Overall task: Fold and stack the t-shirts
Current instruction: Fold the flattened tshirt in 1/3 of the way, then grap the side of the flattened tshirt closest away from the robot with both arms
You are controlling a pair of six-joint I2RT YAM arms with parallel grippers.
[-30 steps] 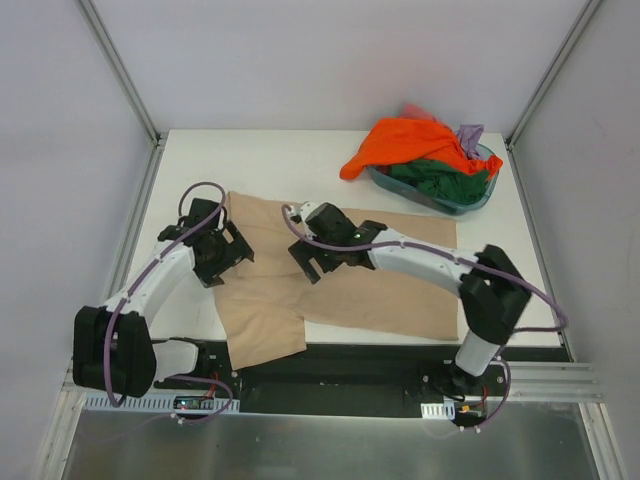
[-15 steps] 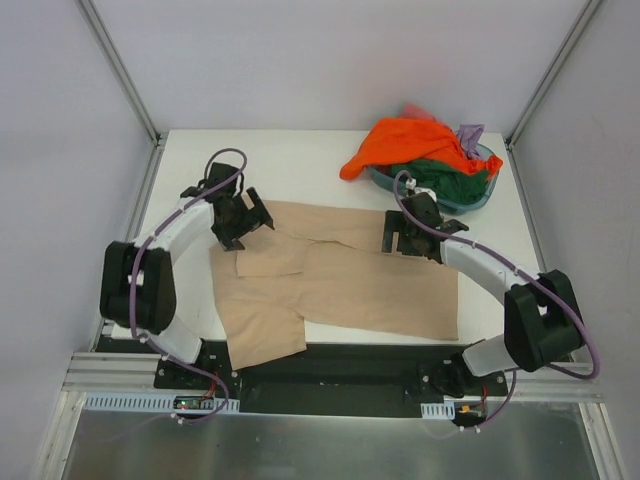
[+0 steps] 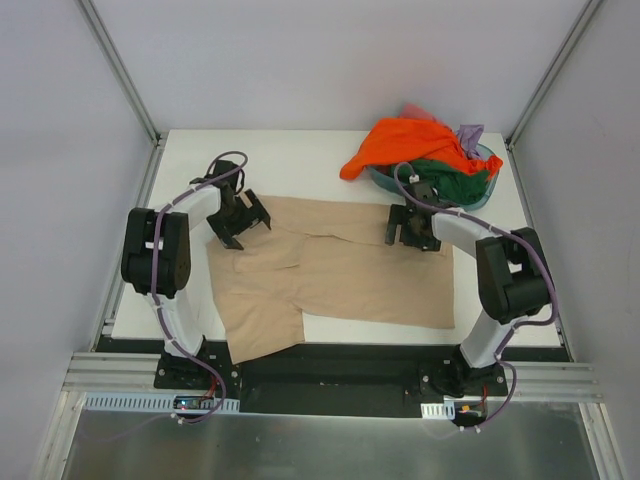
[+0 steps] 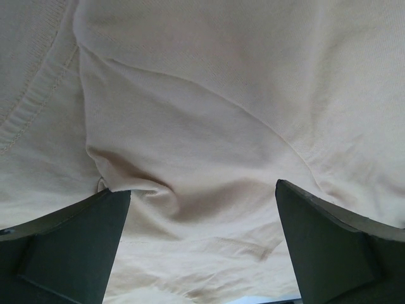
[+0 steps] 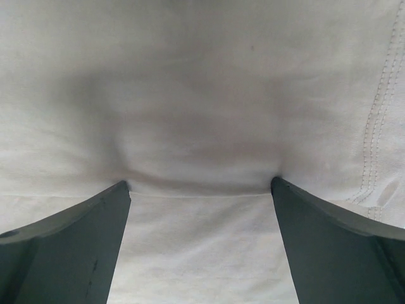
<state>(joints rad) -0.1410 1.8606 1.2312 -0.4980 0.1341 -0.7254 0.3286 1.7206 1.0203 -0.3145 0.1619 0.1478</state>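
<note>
The robot's right gripper needs to next go to the near corner [image 3: 450, 325] on the basin's side of the tan-beige t-shirt and close there.
The large tan-beige t-shirt [image 3: 340, 275] lies spread across the white table [image 3: 300, 165]. My left gripper [image 3: 240, 215] is open and pressed down on the shirt's far left corner; in the left wrist view the cloth [image 4: 209, 126] puckers between the spread fingers [image 4: 69, 247]. My right gripper [image 3: 412, 228] is open at the shirt's far right edge; in the right wrist view pale cloth [image 5: 202, 95] fills the gap between the fingers [image 5: 335, 247], with a fold line across their tips. The orange t-shirt [image 3: 405, 142], dark green t-shirt [image 3: 440, 180], a lilac one [image 3: 470, 133] and a pinkish red one [image 3: 415, 110] are heaped in the basin.
The teal translucent basin [image 3: 470, 200] stands at the table's far right corner. Metal frame posts [image 3: 120, 70] rise at both far corners. The tan shirt's lower left part [image 3: 262, 335] hangs over the table's near edge.
Both grippers have moved to the far edge of the tan shirt, the right one also outward from its middle to its far right corner. The shirt's far part still lies spread about as flat and wide as before.
</note>
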